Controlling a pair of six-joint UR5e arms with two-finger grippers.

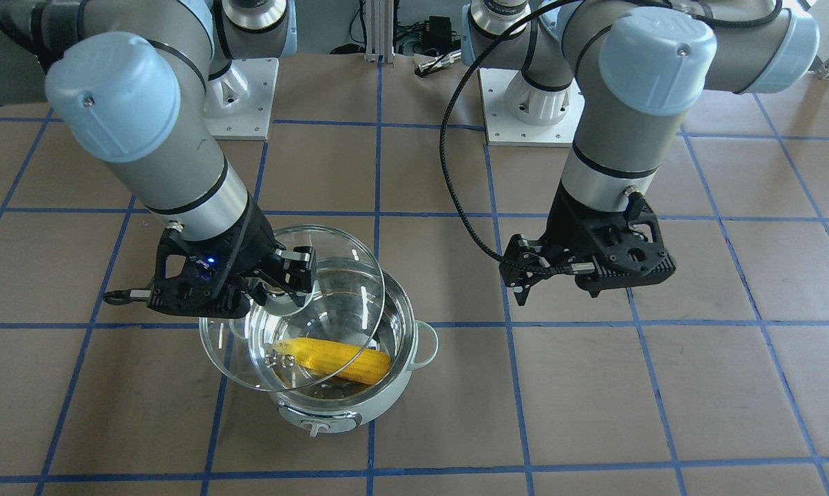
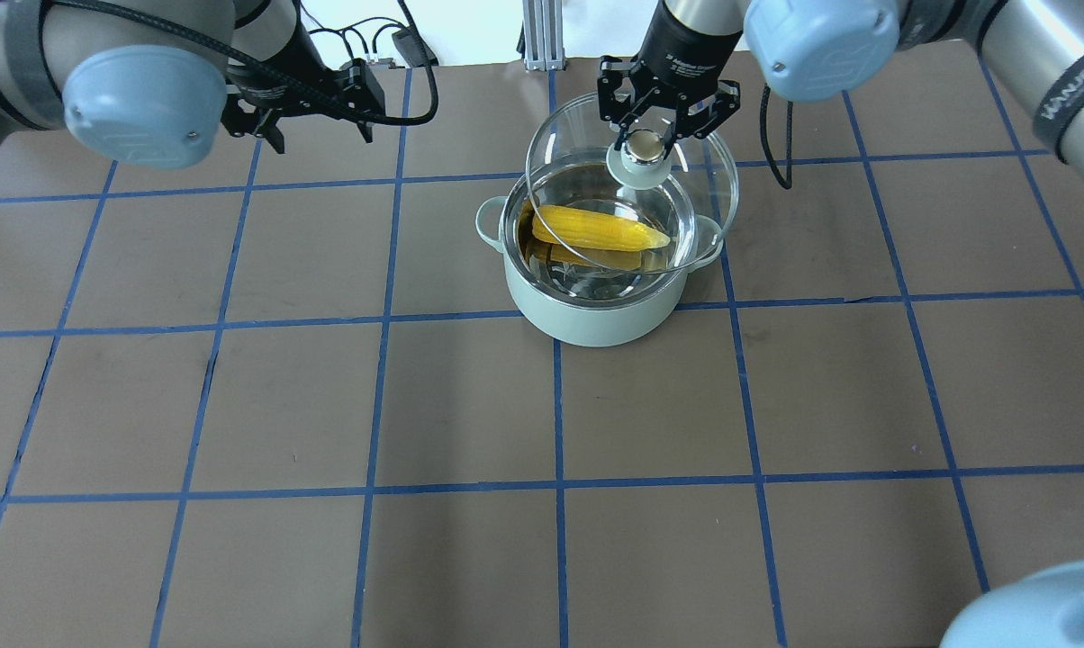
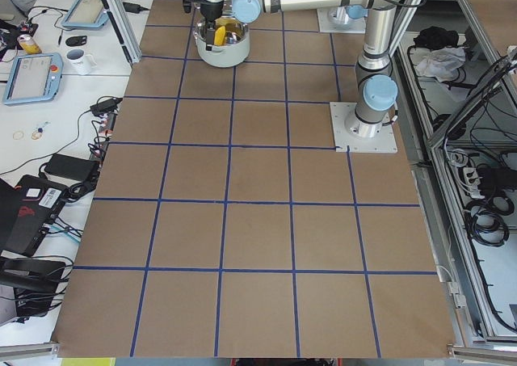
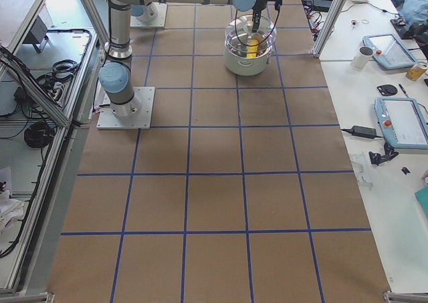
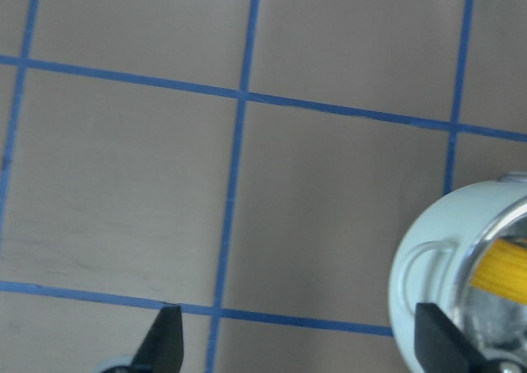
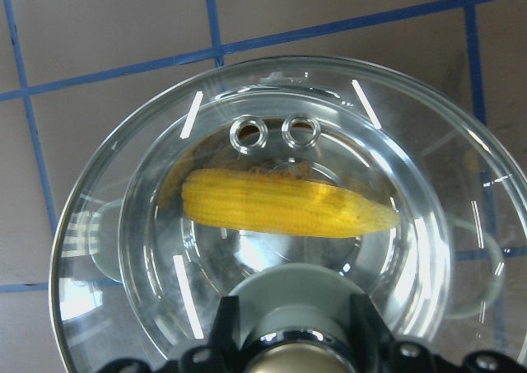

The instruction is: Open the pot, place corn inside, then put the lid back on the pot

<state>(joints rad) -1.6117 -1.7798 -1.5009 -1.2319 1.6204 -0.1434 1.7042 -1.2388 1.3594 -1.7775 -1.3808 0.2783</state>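
Observation:
The clear glass lid will lie flat on the mint-green pot's rim (image 1: pixel 332 331) (image 6: pixel 286 245), covering the yellow corn, when my right gripper lets go of it. The lid is now held tilted just above the pot.
The mint-green pot (image 2: pixel 596 319) stands open on the brown table, its control knob facing away from the robot (image 1: pixel 316 427). The yellow corn (image 2: pixel 596 227) lies inside on the steel bottom, also seen in the front view (image 1: pixel 345 358) and through the glass in the right wrist view (image 6: pixel 280 204). My right gripper (image 2: pixel 647 144) is shut on the beige knob of the clear glass lid (image 2: pixel 713 180). It holds the lid tilted just above the pot, partly over the opening and offset to my right (image 1: pixel 332 248). My left gripper (image 1: pixel 525 275) is open and empty, hovering off to the pot's left.
The pot's rim and handle show at the lower right of the left wrist view (image 5: pixel 428 266). Both arm base plates (image 1: pixel 525 110) stand at the robot's table edge. An operators' desk with tablets and a mug (image 4: pixel 364 55) runs along the side of the table opposite the arm bases.

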